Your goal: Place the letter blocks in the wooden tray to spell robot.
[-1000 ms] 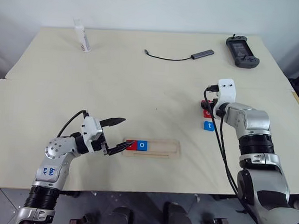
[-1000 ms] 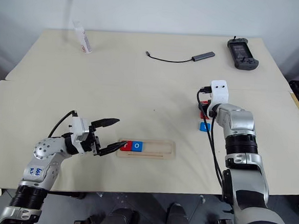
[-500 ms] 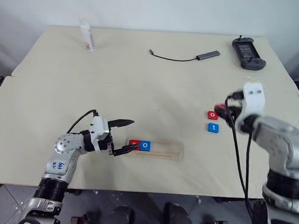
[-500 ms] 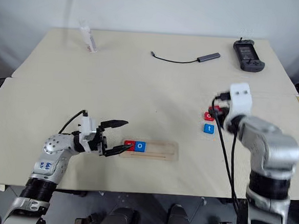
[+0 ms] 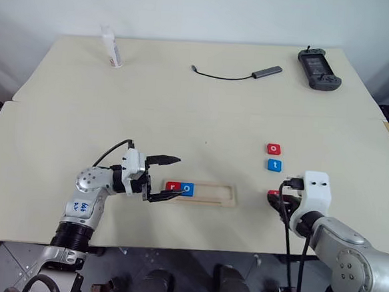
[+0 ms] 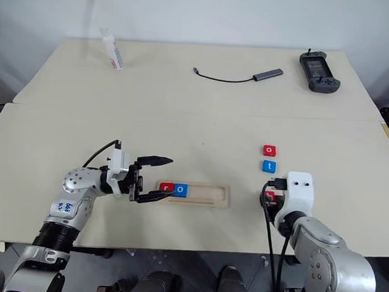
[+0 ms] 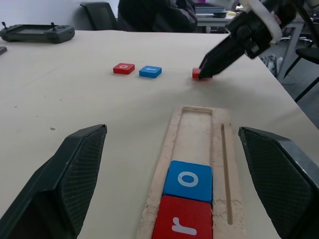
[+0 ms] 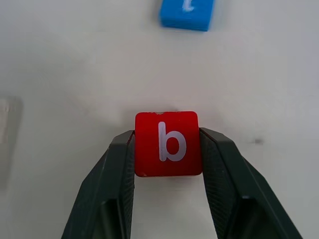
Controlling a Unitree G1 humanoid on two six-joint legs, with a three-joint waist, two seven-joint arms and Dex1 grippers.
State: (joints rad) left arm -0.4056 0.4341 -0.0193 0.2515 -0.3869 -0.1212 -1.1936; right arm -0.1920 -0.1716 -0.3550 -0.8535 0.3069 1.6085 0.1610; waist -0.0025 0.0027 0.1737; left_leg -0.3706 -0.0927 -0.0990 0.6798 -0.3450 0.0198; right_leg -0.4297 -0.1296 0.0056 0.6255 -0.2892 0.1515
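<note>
The b block's side that must meet the blue o block is covered by my right gripper, so I should open it, turn, and grip the b block's front and back (image 8: 168,172).
The wooden tray (image 5: 211,193) lies near the table's front, with a red r block (image 5: 173,187) and a blue o block (image 5: 188,189) side by side at its left end. My left gripper (image 5: 172,176) stands open and level at that end, one finger above the r block and one well clear behind. My right gripper (image 8: 167,135) is shut on the red b block (image 8: 168,143), low at the table surface just right of the tray's right end (image 7: 202,73). A red o block (image 5: 274,149) and a blue t block (image 5: 274,165) lie loose behind it.
At the back of the table are a black cable with an adapter (image 5: 236,74), a dark handheld controller (image 5: 319,60) at the right and a small white bottle (image 5: 111,46) at the left. A seam runs across the table's middle.
My right gripper has pulled back from beside the loose o and t blocks to the tray's right end, bringing the red b block. The left gripper stays open at the tray's left end.
</note>
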